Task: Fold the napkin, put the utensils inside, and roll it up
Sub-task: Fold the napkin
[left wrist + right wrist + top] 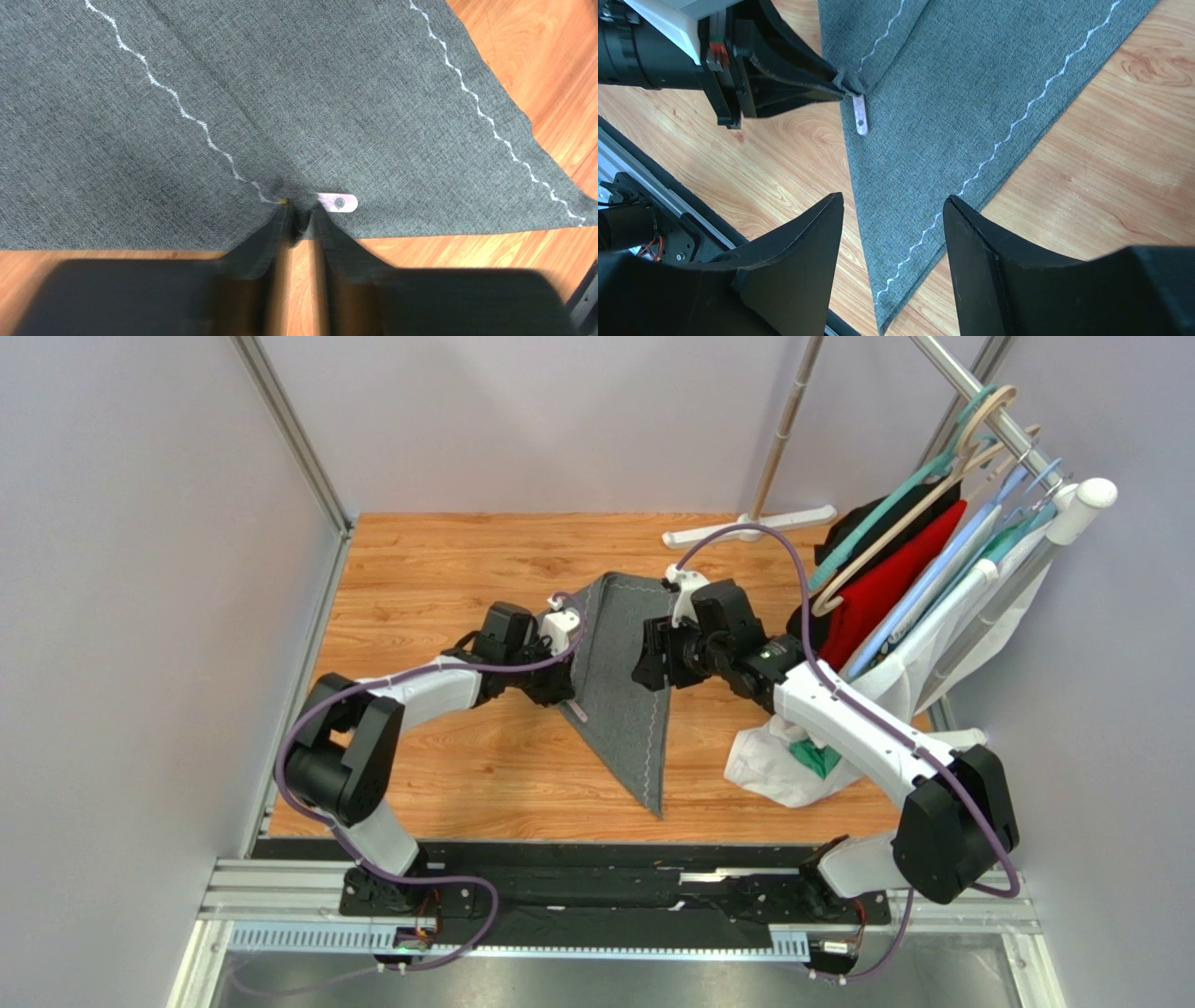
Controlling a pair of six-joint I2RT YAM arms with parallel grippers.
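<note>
The dark grey napkin's near point (657,812) (882,329) is close to the black rail. My right gripper should go to that point next and close there.
The dark grey napkin (624,686) lies folded into a long triangle on the wooden table (421,588), its pale stitched line showing in the left wrist view (175,105) and the right wrist view (1018,119). One pale lilac utensil end (338,202) pokes out on top of the napkin, from the fold at its left edge (861,115). My left gripper (302,208) sits at that edge, its jaws parted by a narrow slit with a pucker of cloth at the tips (840,82). My right gripper (892,203) hovers open above the napkin's right edge, holding nothing.
A rack of red and black garments on hangers (898,574) stands at the right, with a white cloth (786,756) heaped below it. The rack's white foot (744,525) lies at the back. A black rail (603,875) runs along the near edge.
</note>
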